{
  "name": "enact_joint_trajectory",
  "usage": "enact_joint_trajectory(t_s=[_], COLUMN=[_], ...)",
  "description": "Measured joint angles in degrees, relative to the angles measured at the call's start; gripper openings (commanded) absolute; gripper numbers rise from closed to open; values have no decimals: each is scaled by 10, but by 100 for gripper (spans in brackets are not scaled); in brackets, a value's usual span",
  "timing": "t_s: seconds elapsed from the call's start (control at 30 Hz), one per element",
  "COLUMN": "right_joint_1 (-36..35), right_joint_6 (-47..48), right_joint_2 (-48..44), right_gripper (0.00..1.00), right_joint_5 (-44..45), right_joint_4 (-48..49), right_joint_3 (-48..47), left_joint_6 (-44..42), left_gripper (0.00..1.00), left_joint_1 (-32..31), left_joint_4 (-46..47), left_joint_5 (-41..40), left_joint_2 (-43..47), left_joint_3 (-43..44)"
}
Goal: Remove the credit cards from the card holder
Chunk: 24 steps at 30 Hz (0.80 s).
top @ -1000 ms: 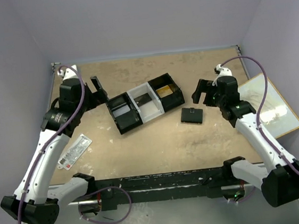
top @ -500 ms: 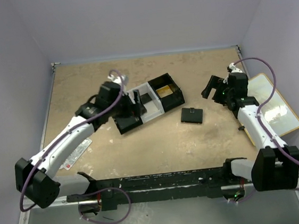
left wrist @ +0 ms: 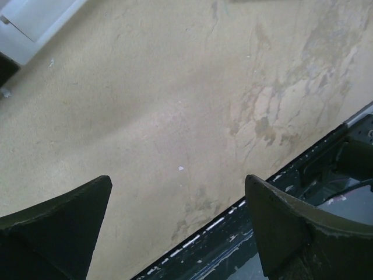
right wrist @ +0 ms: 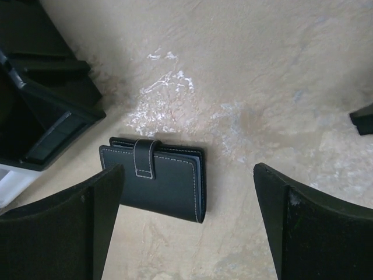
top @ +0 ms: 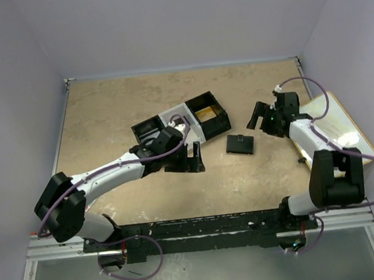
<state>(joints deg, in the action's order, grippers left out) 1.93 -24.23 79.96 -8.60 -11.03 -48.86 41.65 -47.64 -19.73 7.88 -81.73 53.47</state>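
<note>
Next, my right gripper goes to the card holder and closes on its long edge [top: 247, 136] [right wrist: 173, 150], just beside the strap.
The card holder [top: 239, 144] lies flat on the table, a black wallet shut by its strap, with pale-blue sleeve edges showing along one side [right wrist: 200, 181]. Any credit cards inside it are hidden. One gold-tan credit card [top: 204, 115] lies in the right black compartment of the tray. My right gripper [top: 259, 115] [right wrist: 186, 216] hangs open just right of and above the holder, touching nothing. My left gripper [top: 192, 158] [left wrist: 178, 216] is open over bare table left of the holder, near the front rail.
A black-and-white three-compartment tray [top: 151, 125] stands behind the left arm, which crosses in front of it; its dark corner [right wrist: 41, 116] shows beside the holder. A white board with a tan rim [top: 347, 138] lies at the right edge. The black front rail [left wrist: 326, 192] is close to the left fingers.
The left arm has swung from the far left, over the tray, down to the front middle of the table. The right arm has pulled its elbow in; its gripper stays near the holder. Both stay open.
</note>
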Motion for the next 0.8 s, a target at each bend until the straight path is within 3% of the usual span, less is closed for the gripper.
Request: enact_joint_trajectory(t_s=[0.13, 0.37, 0.57, 0.8], right_joint_1=[0, 0, -6, -44], right_joint_6=[28, 66, 83, 59], right_joint_2=[68, 151, 164, 106], right_gripper=[77, 66, 53, 46], right_joint_5=[-32, -78, -107, -131], right_joint_4=[0, 3, 12, 55], right_joint_3=[-28, -72, -62, 38], left_joint_6=[4, 3, -1, -9], left_gripper=[90, 88, 85, 85], left_joint_1=[-1, 1, 26, 79], left_joint_4=[8, 6, 7, 8], left_joint_5=[-12, -97, -144, -157], left_joint_2=[-27, -45, -45, -45], left_joint_3=[-14, -15, -19, -28])
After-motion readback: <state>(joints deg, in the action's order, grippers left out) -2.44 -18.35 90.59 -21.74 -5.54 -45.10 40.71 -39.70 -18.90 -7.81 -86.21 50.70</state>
